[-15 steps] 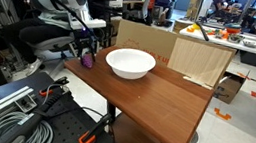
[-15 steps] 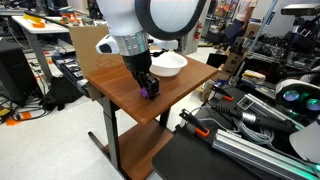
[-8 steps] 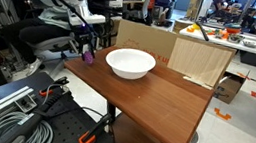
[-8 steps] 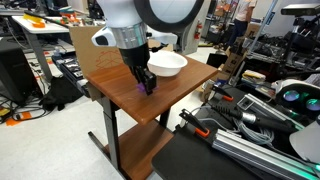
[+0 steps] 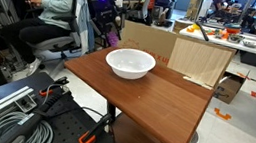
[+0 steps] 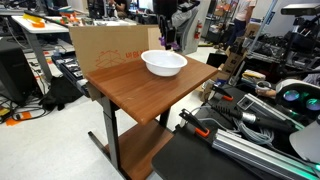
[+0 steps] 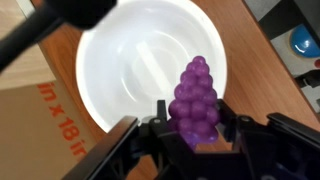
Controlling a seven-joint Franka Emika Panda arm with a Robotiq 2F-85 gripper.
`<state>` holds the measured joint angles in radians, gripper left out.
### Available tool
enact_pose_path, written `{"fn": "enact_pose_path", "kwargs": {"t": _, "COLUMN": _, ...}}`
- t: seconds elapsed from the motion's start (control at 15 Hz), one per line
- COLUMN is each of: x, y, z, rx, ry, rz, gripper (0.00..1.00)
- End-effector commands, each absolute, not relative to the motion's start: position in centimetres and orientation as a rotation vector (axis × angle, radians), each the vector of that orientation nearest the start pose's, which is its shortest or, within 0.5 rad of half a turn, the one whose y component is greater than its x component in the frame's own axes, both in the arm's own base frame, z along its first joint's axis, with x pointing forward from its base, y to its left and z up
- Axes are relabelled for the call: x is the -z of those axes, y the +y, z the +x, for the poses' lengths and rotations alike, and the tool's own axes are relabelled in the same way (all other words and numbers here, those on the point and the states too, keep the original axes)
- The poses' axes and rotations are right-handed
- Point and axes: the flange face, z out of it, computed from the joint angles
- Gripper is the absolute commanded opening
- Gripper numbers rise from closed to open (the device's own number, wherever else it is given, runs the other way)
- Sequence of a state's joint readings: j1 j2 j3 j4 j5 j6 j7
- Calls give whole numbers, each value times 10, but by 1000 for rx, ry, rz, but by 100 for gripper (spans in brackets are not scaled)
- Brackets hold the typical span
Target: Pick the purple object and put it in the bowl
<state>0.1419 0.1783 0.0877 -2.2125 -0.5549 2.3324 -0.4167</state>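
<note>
My gripper is going to let go of the purple object, now hanging just a little higher than the bowl's rim, on the white bowl's bottom (image 5: 136, 64) (image 7: 128, 79), slightly toward the cardboard box.
The purple object (image 7: 197, 100) is a small bunch of purple grapes. My gripper (image 7: 195, 118) is shut on it, with one black finger on each side. The wrist view looks down on the white bowl (image 7: 140, 60); the grapes hang over its near rim. In an exterior view the gripper (image 6: 171, 32) holds the purple object (image 6: 173, 45) just a little above the far side of the bowl (image 6: 164, 63). The bowl (image 5: 129, 64) stands empty on the brown wooden table (image 5: 154, 100).
A cardboard box (image 6: 105, 45) stands against the table's back edge, and a plywood panel (image 5: 198, 59) leans beside it. A person sits on a chair (image 5: 51, 10) beyond the table. Cables and gear (image 5: 21, 117) lie on the floor.
The gripper has lifted the purple object off the table's corner and carried it up and over to the bowl. The bowl has not moved.
</note>
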Motion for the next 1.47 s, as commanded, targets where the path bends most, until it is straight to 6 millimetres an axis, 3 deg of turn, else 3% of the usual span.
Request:
{"fn": "enact_pose_path", "kwargs": {"t": 0.0, "x": -308, "y": 46, "z": 546, "rx": -154, "ry": -1539, "rz": -3190, "gripper": 25}}
{"fn": "enact_pose_path", "kwargs": {"t": 0.13, "x": -307, "y": 16, "z": 553, "rx": -177, "ry": -1450, "rz": -3229, "gripper": 25}}
{"fn": "enact_pose_path", "kwargs": {"t": 0.33, "x": -300, "y": 0, "z": 567, "rx": -195, "ry": -1407, "rz": -3233, "gripper": 25}}
{"fn": "enact_pose_path", "kwargs": {"t": 1.07, "x": -239, "y": 58, "z": 617, "rx": -297, "ry": -1560, "rz": -3122, "gripper": 25}}
{"fn": "enact_pose_path", "kwargs": {"t": 1.13, "x": -234, "y": 59, "z": 618, "rx": -318, "ry": -1558, "rz": -3116, "gripper": 75}}
{"fn": "enact_pose_path", "kwargs": {"t": 1.27, "x": -229, "y": 59, "z": 619, "rx": -350, "ry": -1550, "rz": -3114, "gripper": 81}}
{"fn": "enact_pose_path", "kwargs": {"t": 1.4, "x": -234, "y": 59, "z": 613, "rx": -361, "ry": -1550, "rz": -3124, "gripper": 96}}
